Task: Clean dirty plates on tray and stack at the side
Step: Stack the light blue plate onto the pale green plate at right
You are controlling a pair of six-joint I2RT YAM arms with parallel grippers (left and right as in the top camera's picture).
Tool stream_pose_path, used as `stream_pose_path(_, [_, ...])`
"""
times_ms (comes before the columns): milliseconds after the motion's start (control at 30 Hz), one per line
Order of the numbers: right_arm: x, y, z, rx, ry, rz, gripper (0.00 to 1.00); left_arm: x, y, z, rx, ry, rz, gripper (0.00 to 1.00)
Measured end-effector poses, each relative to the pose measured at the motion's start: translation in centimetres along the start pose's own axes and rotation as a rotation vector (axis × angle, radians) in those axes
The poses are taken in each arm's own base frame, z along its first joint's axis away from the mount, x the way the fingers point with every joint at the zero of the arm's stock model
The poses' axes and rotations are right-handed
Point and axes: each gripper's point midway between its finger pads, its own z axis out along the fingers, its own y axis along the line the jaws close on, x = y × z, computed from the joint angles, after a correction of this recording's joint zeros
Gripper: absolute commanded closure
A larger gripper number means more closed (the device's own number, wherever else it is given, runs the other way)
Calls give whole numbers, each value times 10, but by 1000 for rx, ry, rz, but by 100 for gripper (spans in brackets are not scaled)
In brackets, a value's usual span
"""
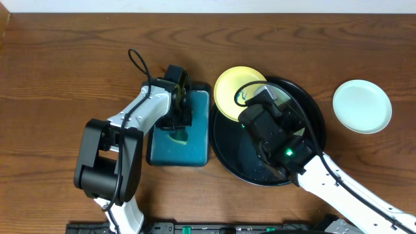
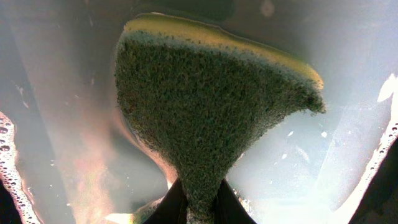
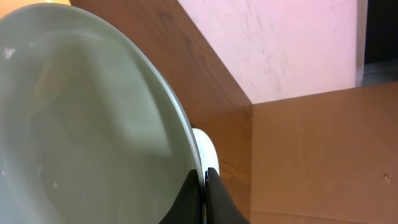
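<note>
I need to use my right gripper to set the pale mint plate down on the pale plate lying flat on the table (image 1: 362,105) (image 3: 206,151).
My right gripper (image 3: 204,175) is shut on the rim of a pale mint plate (image 3: 93,124), held on edge. Seen from overhead, that gripper (image 1: 265,97) hangs over the back of the round black tray (image 1: 315,130), and the arm hides most of the held plate. A yellow plate (image 1: 229,91) with a teal scribble leans on the tray's back left rim. Another pale plate (image 1: 362,106) lies flat on the table at the right. My left gripper (image 2: 199,190) is shut on a green and yellow sponge (image 2: 211,106), down in soapy water.
The rectangular teal tray (image 1: 198,153) holding the water stands just left of the black tray, with my left gripper (image 1: 177,122) inside it. A pink wall and a cardboard box (image 3: 311,155) show behind the held plate.
</note>
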Motion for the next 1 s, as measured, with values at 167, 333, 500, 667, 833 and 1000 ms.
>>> stream_pose_path(167, [-3,-3,0,13,-7,-22,99,0,0,0,0,0,0,90])
stream_pose_path(333, [-3,-3,0,15,-8,-39,99,0,0,0,0,0,0,90])
stream_pose_path(500, [-3,-3,0,16,-8,-72,99,0,0,0,0,0,0,90])
stream_pose_path(667, [-7,-5,0,23,-20,-107,99,0,0,0,0,0,0,90])
stream_pose_path(833, [-16,-11,-1,51,-40,-134,99,0,0,0,0,0,0,90])
stream_pose_path(1000, [-23,-20,-2,87,-57,-140,99,0,0,0,0,0,0,90])
